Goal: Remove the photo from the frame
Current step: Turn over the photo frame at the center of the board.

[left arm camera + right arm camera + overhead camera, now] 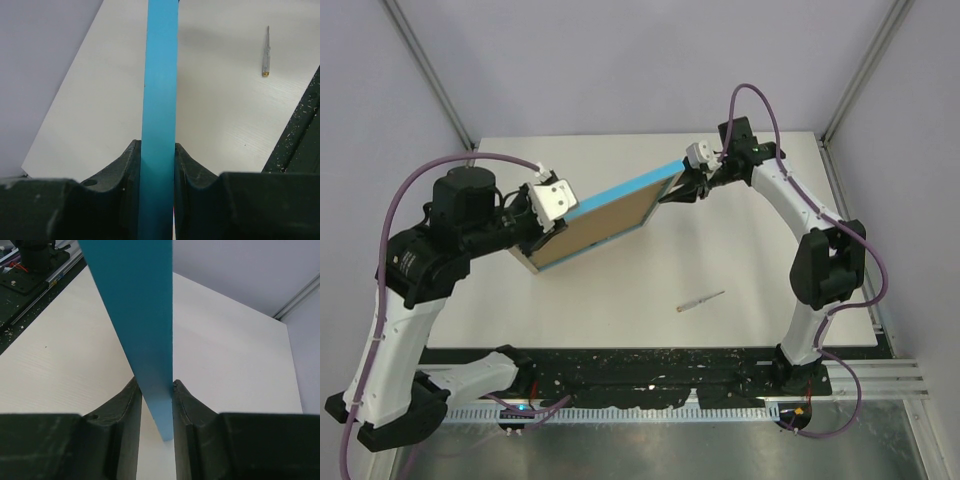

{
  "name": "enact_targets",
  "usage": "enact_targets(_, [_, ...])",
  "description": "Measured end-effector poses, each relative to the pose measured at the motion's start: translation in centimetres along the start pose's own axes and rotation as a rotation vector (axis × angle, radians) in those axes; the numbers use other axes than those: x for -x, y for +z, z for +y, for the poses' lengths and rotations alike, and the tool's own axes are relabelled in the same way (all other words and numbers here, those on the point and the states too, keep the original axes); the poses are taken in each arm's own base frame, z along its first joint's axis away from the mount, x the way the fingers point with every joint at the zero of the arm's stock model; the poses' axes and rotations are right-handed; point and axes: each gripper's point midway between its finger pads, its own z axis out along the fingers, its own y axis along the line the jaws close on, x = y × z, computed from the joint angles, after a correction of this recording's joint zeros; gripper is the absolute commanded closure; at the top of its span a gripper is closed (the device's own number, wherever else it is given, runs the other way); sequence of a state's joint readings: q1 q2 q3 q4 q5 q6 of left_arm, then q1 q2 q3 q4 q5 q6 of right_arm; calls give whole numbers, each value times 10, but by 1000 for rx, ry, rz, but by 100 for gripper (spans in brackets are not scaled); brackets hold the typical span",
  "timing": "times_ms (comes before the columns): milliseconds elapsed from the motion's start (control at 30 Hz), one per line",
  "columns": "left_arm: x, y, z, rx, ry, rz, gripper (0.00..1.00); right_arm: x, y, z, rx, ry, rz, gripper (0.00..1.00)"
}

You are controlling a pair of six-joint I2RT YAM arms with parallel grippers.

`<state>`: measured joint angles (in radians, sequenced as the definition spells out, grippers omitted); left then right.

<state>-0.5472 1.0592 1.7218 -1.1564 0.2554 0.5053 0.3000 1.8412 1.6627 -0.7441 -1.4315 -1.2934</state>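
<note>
The frame is too steep in both grippers; next I open my left gripper, let its brown back tilt up, then close on its blue edge (590, 203).
The light-blue frame (625, 190) is held in the air above the table, tilted, with its brown back side (600, 228) towards the top camera. The photo is hidden on the far side. My left gripper (550, 226) is shut on the frame's lower left end. In the left wrist view the blue edge (159, 90) runs up between my left gripper's (158, 150) jaws. My right gripper (680, 186) is shut on the upper right corner. In the right wrist view the blue edge (142, 315) ends between my right gripper's (155, 390) jaws.
A small thin screwdriver-like tool (700, 300) lies on the white table (750, 250) in front of the frame, and also shows in the left wrist view (266, 52). A black rail (650, 365) runs along the near edge.
</note>
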Motion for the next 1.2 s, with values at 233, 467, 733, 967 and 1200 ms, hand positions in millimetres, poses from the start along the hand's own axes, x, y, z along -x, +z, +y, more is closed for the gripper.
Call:
enact_targets(233, [2,-2,0,13,6,-24,82,6,-3,0,-4,30,36,92])
enact_targets(467, [3,0,7,47,3,-42,59,19,-9,-2,-48,73,117,92])
enact_targets(733, [2,-1,38,201,-26,-38,39,54,-13,6,-126,155,188,92])
enact_targets(967, [-2,6,41,204,-27,-26,40,60,-12,11,-144,179,220,92])
enact_targets(1200, [-1,6,40,198,-23,-32,44,66,-12,10,-155,190,272,92])
